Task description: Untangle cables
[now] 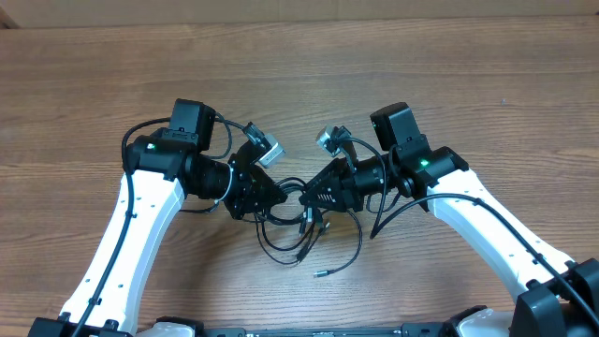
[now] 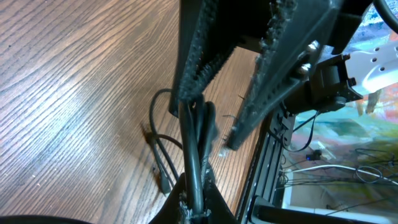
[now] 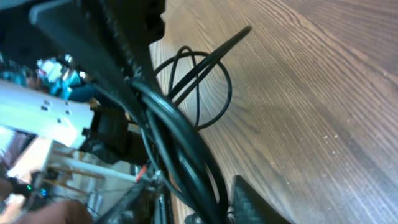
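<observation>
The black cables (image 2: 200, 118) run bunched from my left gripper in between my right gripper's open fingers, so my right gripper needs to close on them before my left gripper opens to take a new hold near my right gripper.
Several thin black cables (image 1: 288, 245) lie tangled on the wooden table between the two arms, with one small plug end (image 1: 318, 273) loose towards the front. My left gripper (image 1: 278, 194) meets the tangle from the left. In the left wrist view my left gripper (image 2: 196, 200) is shut, and a few black cables run from its fingertips up to the right gripper's fingers (image 2: 199, 56). My right gripper (image 1: 310, 195) faces it from the right. In the right wrist view my right gripper (image 3: 199, 205) is open round a bundle of cables (image 3: 177, 146). A loop (image 3: 214, 78) lies on the table beyond.
The thicker black wires (image 1: 412, 208) of the arms hang beside the grippers. The table's front edge with a black rail (image 2: 267, 162) is some way in front of the tangle. Bare wood (image 1: 299, 65) spreads to the back and to both sides.
</observation>
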You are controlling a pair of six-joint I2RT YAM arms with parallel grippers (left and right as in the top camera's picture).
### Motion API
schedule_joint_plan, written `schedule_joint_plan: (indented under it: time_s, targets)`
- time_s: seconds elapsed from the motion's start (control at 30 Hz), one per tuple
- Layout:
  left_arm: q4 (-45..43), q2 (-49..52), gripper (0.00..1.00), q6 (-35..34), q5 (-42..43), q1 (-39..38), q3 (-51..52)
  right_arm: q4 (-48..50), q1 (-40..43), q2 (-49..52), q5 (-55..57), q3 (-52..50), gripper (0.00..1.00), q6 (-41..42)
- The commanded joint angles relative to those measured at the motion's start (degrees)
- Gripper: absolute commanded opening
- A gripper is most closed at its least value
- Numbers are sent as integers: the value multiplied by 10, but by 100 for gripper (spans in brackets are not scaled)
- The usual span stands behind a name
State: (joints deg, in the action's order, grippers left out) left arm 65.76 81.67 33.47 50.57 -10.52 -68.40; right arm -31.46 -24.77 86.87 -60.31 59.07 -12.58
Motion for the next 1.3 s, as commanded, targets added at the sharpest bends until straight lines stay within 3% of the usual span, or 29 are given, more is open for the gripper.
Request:
schedule_joint_plan:
  time_s: [0.0, 0.2, 0.23, 0.33, 0.37, 0.53, 0.83, 0.97, 1.27]
  targets:
    - [0, -4, 4, 23, 10, -2, -8, 1, 0, -2, -24, 7, 24, -12]
    - [-4, -4, 6, 19, 9, -2, -8, -8, 0, -2, -23, 7, 12, -12]
    - [-8, -4, 13, 13, 6, -2, -8, -10, 0, -2, -21, 7, 11, -12]
    - [-35, -4, 57, -24, -18, -2, -8, -23, 0, -2, -6, 7, 9, -12]
    - [-44, -4, 65, -38, -29, -2, -8, -27, 0, -2, -3, 7, 7, -12]
    - [-101, -4, 66, -112, -62, -2, -8, -38, 0, -2, -2, 7, 7, -12]
    - [-119, -4, 62, -129, -62, -4, -8, -37, 0, -2, -2, 7, 5, -12]
    - [-87, -3, 61, -110, -61, -4, -8, -33, 0, -2, -2, 7, 4, -12]
    - [-21, 26, 70, -18, -5, -4, -7, -11, 0, -2, -45, 7, 4, -12]
